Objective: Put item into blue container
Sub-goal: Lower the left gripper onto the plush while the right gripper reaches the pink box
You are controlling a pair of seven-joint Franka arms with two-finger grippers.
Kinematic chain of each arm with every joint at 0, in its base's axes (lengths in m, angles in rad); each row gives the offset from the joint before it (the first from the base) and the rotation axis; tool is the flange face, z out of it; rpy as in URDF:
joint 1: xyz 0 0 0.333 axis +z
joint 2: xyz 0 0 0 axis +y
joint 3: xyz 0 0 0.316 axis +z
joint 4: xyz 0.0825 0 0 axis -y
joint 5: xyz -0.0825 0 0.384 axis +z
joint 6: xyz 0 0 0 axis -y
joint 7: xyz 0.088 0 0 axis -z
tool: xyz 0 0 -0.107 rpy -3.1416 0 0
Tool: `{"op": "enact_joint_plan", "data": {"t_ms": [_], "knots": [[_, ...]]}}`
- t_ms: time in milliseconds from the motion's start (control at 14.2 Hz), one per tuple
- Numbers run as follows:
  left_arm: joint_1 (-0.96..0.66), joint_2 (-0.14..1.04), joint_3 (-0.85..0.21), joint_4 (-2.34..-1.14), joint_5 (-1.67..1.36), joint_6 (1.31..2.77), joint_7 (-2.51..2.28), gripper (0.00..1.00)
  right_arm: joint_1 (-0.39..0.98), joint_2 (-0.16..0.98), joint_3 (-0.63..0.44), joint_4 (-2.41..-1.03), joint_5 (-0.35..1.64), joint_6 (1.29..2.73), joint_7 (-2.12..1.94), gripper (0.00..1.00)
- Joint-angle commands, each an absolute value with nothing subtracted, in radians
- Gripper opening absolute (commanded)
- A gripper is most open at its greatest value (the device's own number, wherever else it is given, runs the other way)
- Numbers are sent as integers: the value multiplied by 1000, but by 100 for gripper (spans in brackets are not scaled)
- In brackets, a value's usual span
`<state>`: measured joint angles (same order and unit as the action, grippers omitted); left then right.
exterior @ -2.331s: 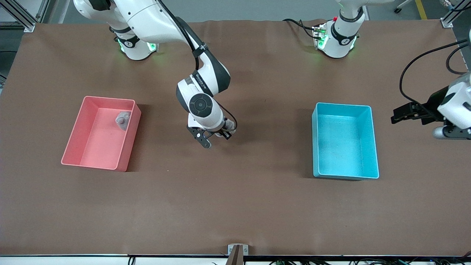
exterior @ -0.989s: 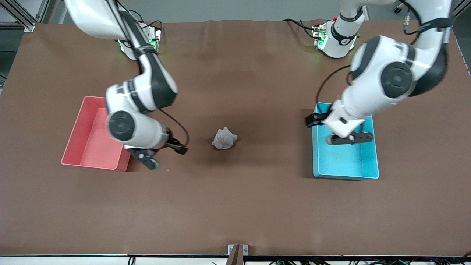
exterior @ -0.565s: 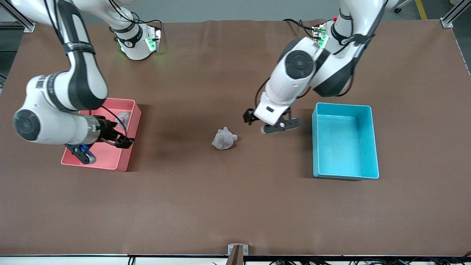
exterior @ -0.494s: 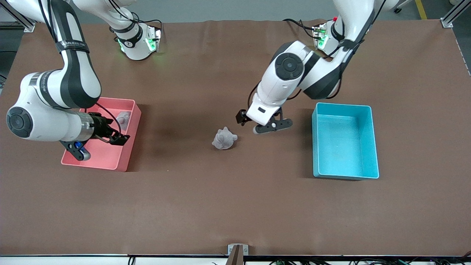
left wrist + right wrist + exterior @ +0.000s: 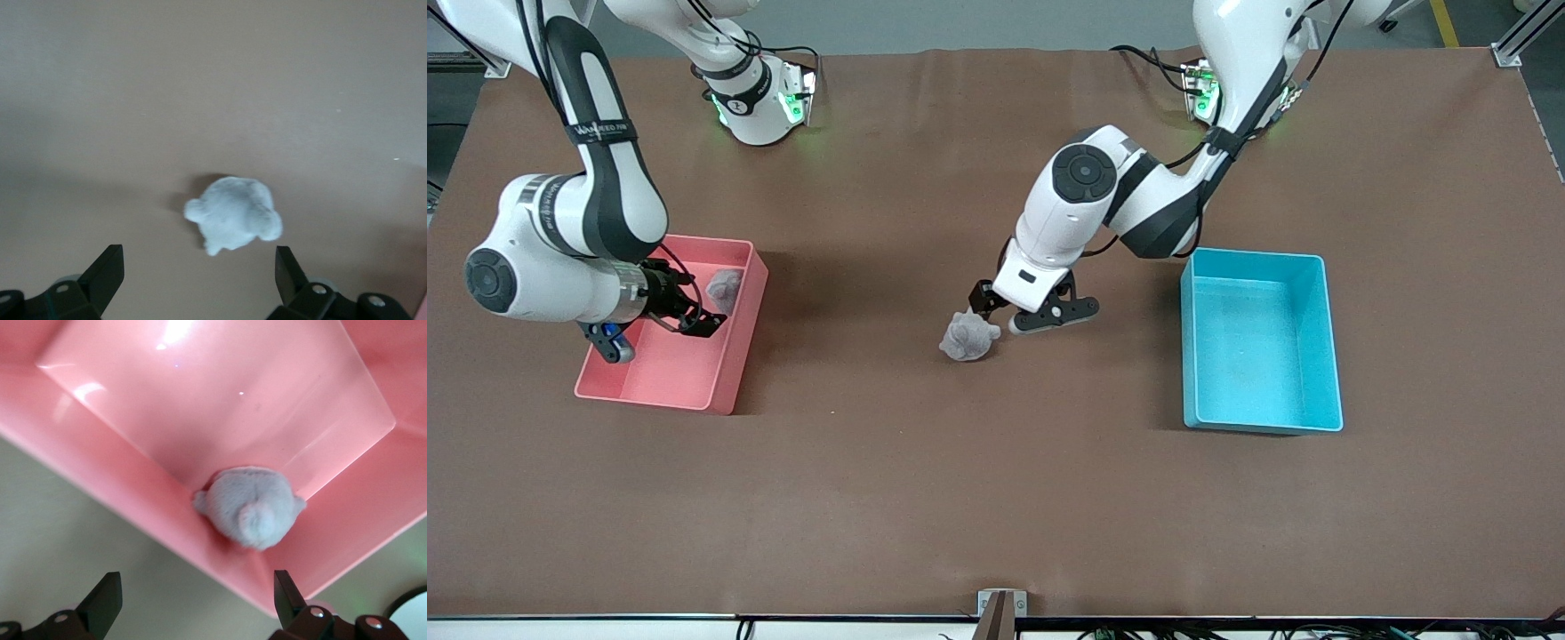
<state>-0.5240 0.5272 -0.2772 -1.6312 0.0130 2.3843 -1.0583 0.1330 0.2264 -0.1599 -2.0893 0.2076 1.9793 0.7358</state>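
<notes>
I should close my right gripper around the middle of the second grey plush (image 5: 723, 288) (image 5: 253, 517), which is lying in the near corner of the pink bin.
A grey plush item (image 5: 969, 336) lies on the brown table between the two bins; in the left wrist view this item (image 5: 233, 213) sits just ahead of the fingers. My left gripper (image 5: 1016, 311) (image 5: 198, 253) hangs open well above the table beside it, on the blue container's side, holding nothing. The blue container (image 5: 1261, 254) stands toward the left arm's end with nothing in it. My right gripper (image 5: 656, 331) (image 5: 197, 577) is open over the pink bin (image 5: 694, 238), near a second grey plush (image 5: 723, 287) (image 5: 250, 507) in a corner of that bin.
The pink bin (image 5: 133, 480) stands toward the right arm's end. Both arm bases stand along the table's edge farthest from the front camera. A small bracket (image 5: 1001, 604) sits at the nearest edge.
The left arm swung from over the blue container to beside the plush in the middle. The right arm withdrew from the middle to over the pink bin. The left gripper stayed open and the right gripper opened.
</notes>
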Motion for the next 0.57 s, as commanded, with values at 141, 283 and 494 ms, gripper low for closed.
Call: {"op": "enact_joint_plan", "data": {"t_ms": [141,283,494], "knots": [[-589,629,-261,-1543,57,2456,-1094,100,75,181,-144,-2164,193,2009,686,100],[-649,664,-220,-1534,153,2454,-1094,99,57,205,-143,-2177,193,2023,660,100],[-684,727,-203,-1482,199,2448,-1094,99,48,227,-143,-2235,195,2106,624,100]]}}
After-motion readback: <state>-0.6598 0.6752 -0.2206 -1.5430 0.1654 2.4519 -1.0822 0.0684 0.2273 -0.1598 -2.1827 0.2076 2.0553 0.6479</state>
